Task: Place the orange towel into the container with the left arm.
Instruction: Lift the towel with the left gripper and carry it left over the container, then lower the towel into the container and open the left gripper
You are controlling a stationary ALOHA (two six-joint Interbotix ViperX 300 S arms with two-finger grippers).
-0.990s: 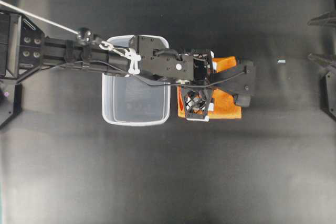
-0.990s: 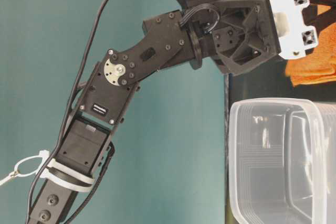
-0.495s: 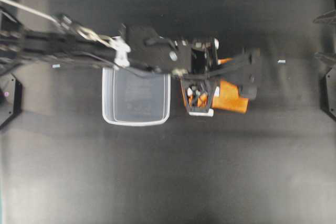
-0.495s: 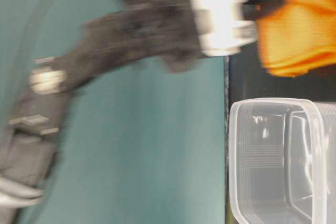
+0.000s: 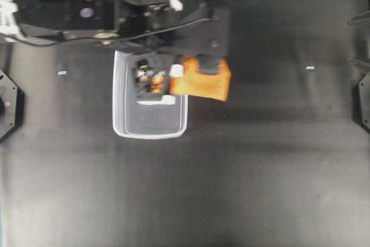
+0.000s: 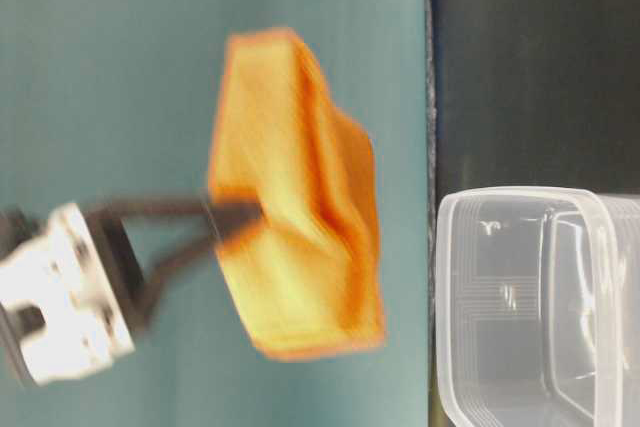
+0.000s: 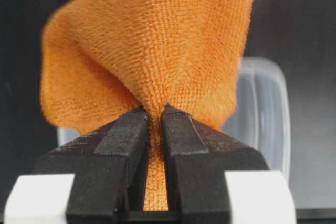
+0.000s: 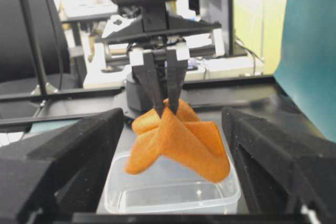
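Note:
The orange towel will be set down flat by my left gripper across the middle of the clear container's bottom point(image 5: 154, 91). The towel still hangs over the container's rim.
My left gripper point(image 5: 211, 65) is shut on the orange towel point(image 5: 199, 80) and holds it in the air, over the right rim of the clear container point(image 5: 121, 114). In the left wrist view the black fingers point(image 7: 181, 140) pinch a fold of the towel point(image 7: 152, 45), with the container point(image 7: 265, 114) below. In the table-level view the blurred towel point(image 6: 300, 247) hangs from the gripper point(image 6: 225, 222), well above the container point(image 6: 480, 307). The right wrist view shows the towel point(image 8: 184, 142) hanging just over the container point(image 8: 173, 195). My right gripper point(image 8: 172, 124) is open and empty, far right point(image 5: 354, 43).
The container is empty. Small white scraps lie on the black table right of the towel point(image 5: 310, 68) and left of the container point(image 5: 62, 73). Black arm bases stand at the left edge point(image 5: 7, 105) and the right edge point(image 5: 363, 102).
My left gripper has lifted the towel off the table and carried it left, from beside the container to above its right rim. The right arm has moved slightly right.

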